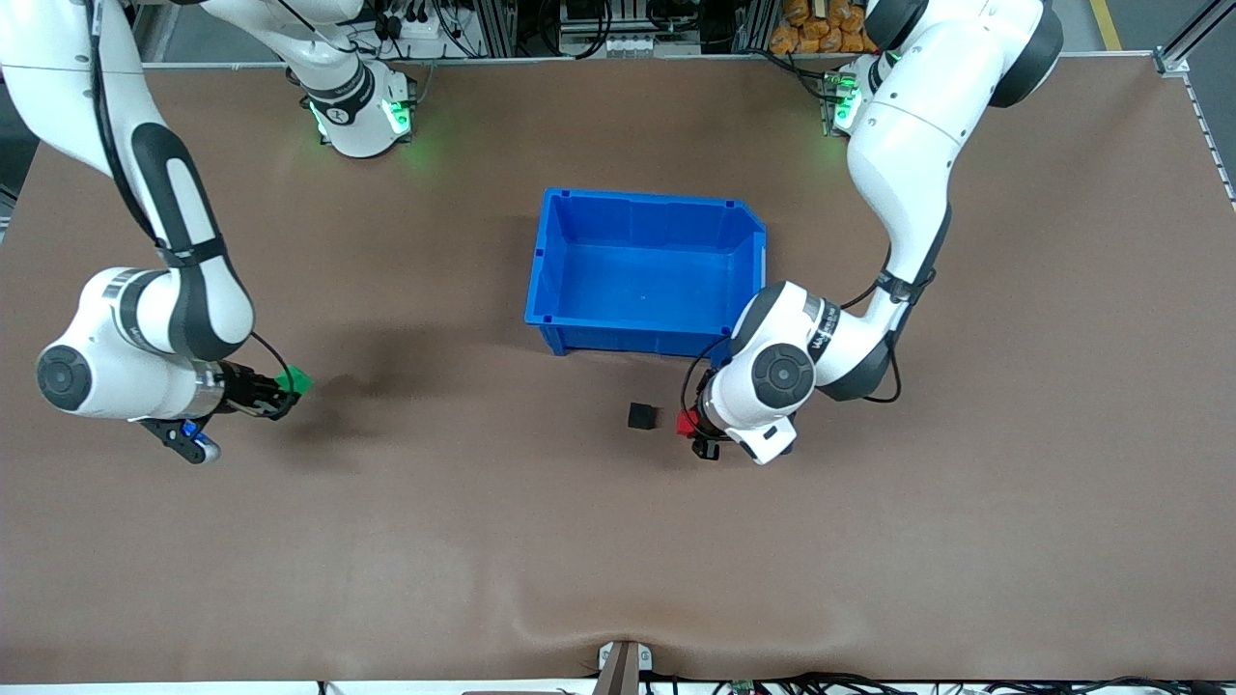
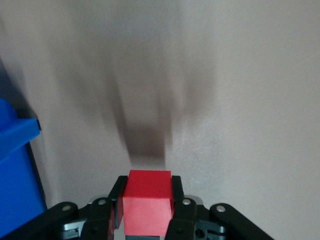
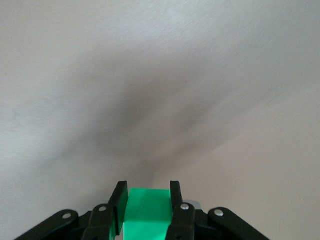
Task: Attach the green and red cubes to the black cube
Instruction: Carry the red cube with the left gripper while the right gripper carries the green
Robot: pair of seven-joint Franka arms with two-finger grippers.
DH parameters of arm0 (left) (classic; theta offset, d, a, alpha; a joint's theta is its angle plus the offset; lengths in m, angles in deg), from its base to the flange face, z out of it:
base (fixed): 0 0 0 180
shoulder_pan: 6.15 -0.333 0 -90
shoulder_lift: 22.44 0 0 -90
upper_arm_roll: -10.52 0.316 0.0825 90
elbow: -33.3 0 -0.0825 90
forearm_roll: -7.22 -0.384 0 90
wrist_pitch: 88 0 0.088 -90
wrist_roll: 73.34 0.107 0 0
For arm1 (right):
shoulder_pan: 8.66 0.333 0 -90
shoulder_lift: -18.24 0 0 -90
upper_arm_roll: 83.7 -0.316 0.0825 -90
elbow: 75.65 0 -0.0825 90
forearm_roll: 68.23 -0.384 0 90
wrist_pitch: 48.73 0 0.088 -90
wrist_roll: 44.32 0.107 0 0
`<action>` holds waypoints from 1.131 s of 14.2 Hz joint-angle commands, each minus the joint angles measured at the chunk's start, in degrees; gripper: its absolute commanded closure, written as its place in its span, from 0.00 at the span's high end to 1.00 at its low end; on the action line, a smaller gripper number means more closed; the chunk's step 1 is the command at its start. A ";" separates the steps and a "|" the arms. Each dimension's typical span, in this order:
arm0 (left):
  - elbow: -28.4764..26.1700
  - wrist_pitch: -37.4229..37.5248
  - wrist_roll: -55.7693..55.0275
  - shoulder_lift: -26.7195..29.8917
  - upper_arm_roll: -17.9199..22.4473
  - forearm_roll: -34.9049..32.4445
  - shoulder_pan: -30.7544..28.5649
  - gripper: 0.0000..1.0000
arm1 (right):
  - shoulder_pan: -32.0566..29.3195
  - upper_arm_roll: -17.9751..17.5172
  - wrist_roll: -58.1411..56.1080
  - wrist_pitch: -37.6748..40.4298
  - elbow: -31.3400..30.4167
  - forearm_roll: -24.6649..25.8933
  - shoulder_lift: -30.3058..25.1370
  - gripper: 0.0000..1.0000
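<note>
Next, my left gripper lets go of the red cube on the table (image 1: 663, 417), against the black cube's side facing that gripper.
The black cube (image 1: 642, 416) sits on the brown table, nearer the front camera than the blue bin. My left gripper (image 1: 688, 423) is shut on the red cube (image 1: 687, 422), low over the table just beside the black cube on the left arm's side. In the left wrist view the red cube (image 2: 147, 202) sits between the fingers, and the dark blur just ahead is a shadow on the table. My right gripper (image 1: 290, 384) is shut on the green cube (image 1: 295, 380), over the table toward the right arm's end. The green cube (image 3: 147, 211) shows between the fingers in the right wrist view.
The open blue bin (image 1: 645, 273) stands mid-table; its corner (image 2: 15, 175) shows in the left wrist view. The left arm's wrist is near the bin's corner.
</note>
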 commanded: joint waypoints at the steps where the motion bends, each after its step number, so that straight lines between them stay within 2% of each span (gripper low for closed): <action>1: 2.47 1.48 -1.31 -1.77 0.85 1.01 1.55 0.00 | 2.56 -0.46 10.62 0.87 1.78 -0.35 -0.20 0.00; 6: 2.47 1.39 -1.76 -2.48 0.85 1.01 2.26 0.00 | 7.30 -0.73 25.23 0.70 3.46 -0.53 -0.03 0.00; 9: 2.47 1.04 -1.76 -2.48 0.85 1.01 2.52 0.00 | 8.71 -0.73 29.54 0.70 4.68 -4.20 0.06 0.00; 16: 2.65 -1.42 -2.11 -3.27 0.85 1.01 3.40 0.00 | 13.72 -0.73 45.89 0.52 10.92 -5.54 4.10 0.00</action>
